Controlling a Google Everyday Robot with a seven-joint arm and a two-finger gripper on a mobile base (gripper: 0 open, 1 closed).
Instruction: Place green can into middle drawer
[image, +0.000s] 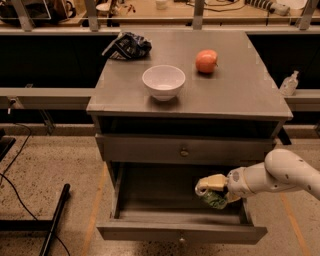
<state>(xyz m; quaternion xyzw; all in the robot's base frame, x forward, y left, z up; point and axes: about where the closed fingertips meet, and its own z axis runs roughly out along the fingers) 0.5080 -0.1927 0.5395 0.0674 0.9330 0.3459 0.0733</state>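
The robot's gripper should release the green can on the middle drawer's bottom (204, 207), close behind the front panel of the drawer. The can is now low over the drawer floor.
The middle drawer (150, 216) is pulled open below the cabinet's upper drawer front (184, 149). My gripper (209, 191) reaches in from the right, inside the drawer's right half. It is shut on the green can (214, 200), which hangs just below the cream fingers (212, 182), low over the drawer floor. I cannot tell whether the can touches the floor. The white arm (280, 174) comes in from the right edge.
On the cabinet top stand a white bowl (163, 82), an orange-red apple (206, 61) and a dark crumpled bag (128, 45). A clear bottle (289, 83) sits on the shelf at right. A black stand leg (54, 219) and cables lie on the floor at left.
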